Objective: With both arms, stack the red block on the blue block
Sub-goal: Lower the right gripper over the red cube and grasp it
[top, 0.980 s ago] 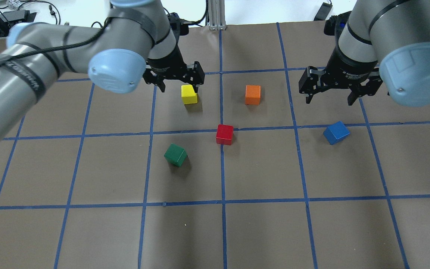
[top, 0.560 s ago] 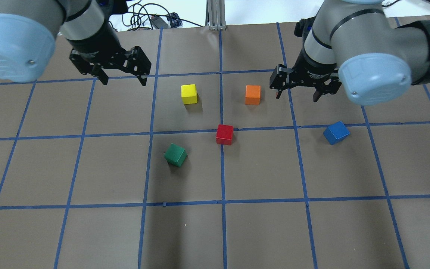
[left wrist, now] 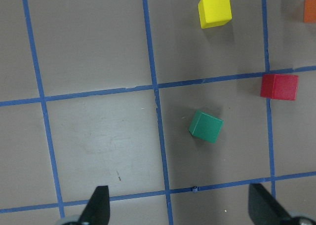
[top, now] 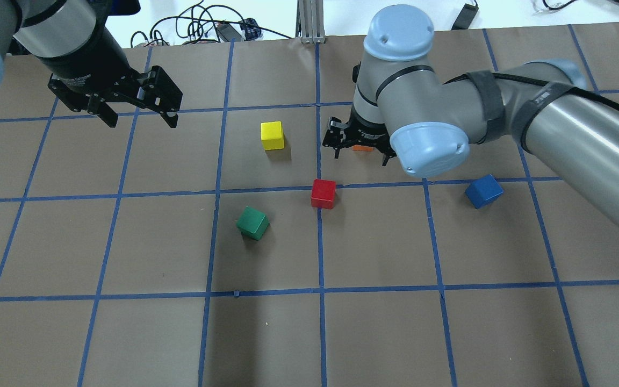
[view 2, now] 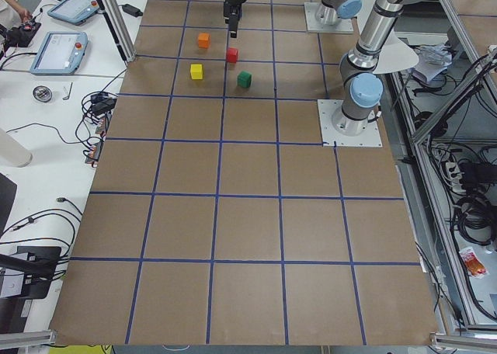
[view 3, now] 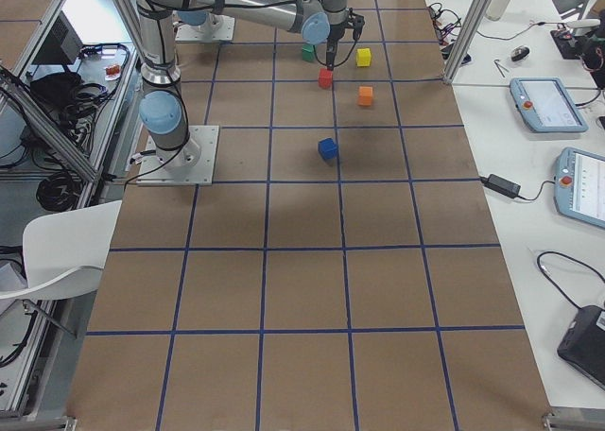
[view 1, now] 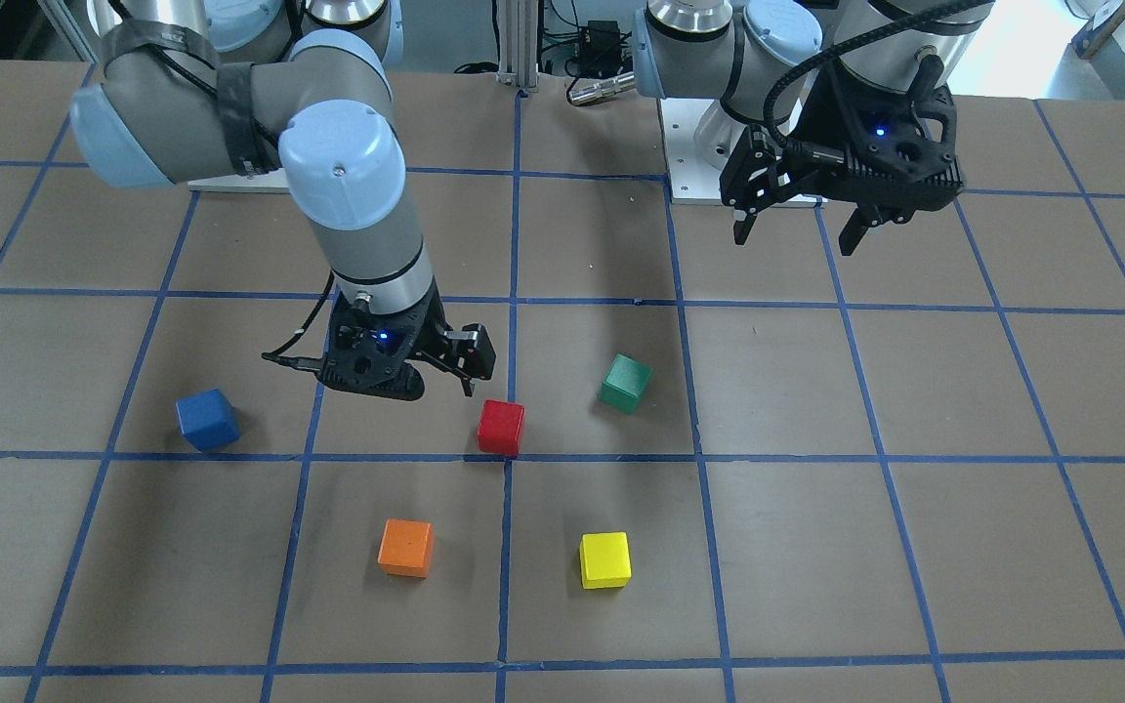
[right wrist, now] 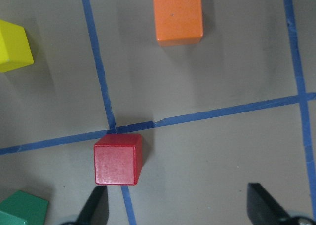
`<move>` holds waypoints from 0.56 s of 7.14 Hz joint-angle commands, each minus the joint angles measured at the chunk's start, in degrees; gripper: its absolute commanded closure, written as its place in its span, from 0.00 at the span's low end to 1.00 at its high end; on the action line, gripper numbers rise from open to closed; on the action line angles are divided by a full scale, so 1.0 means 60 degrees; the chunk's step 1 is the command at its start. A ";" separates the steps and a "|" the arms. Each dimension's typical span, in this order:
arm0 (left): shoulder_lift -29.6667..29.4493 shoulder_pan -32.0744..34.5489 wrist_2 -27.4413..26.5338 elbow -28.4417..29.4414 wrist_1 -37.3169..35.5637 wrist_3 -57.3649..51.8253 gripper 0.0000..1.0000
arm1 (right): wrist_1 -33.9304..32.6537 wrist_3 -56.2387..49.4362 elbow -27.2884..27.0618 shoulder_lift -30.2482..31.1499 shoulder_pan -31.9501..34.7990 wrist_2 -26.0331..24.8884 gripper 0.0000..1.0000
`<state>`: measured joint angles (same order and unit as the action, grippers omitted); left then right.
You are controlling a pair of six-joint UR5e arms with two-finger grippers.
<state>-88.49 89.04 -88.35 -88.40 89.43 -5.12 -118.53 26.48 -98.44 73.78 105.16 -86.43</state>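
Observation:
My right gripper is to close next on the sides of the red block [view 1: 500, 429] [right wrist: 117, 160], those facing the green cube and the blue block.
The red block [top: 323, 193] sits on a blue tape line at mid-table; it also shows in the front view [view 1: 501, 428] and the right wrist view [right wrist: 117, 159]. The blue block [top: 483, 190] lies turned at an angle to its right, apart from it [view 1: 207, 419]. My right gripper [top: 361, 156] is open and empty. It hovers in front of the orange cube, just right of the red block; in its wrist view the red block lies by the left fingertip [right wrist: 96, 205]. My left gripper [top: 142, 121] is open and empty, high at the back left [view 1: 797, 239].
A yellow cube [top: 272, 135] stands behind and left of the red block. A green cube [top: 252, 223] lies in front and left of it. An orange cube [view 1: 406, 547] sits behind my right gripper. Brown paper with a blue tape grid covers the table [top: 374, 333].
My right arm has swung left from above the blue block's area to near the red block, in front of the orange cube. My left gripper has moved left, away from the yellow cube. Both stayed open; no block moved.

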 commanded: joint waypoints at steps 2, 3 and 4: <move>-0.0091 -0.0074 -0.0011 0.0070 -0.0445 0.0266 0.00 | -0.0912 0.0610 0.0001 -0.1044 0.0667 0.0121 0.00; -0.0120 -0.0059 -0.0011 0.0070 -0.0504 0.0281 0.00 | -0.1045 0.0654 0.0001 -0.1236 0.0667 0.0136 0.00; -0.0106 -0.0059 0.0003 0.0070 -0.0505 0.0281 0.00 | -0.1046 0.0626 0.0001 -0.1397 0.0682 0.0137 0.00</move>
<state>-89.08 88.68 -88.39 -88.02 86.65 -3.52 -124.29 30.22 -98.44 66.81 109.06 -85.69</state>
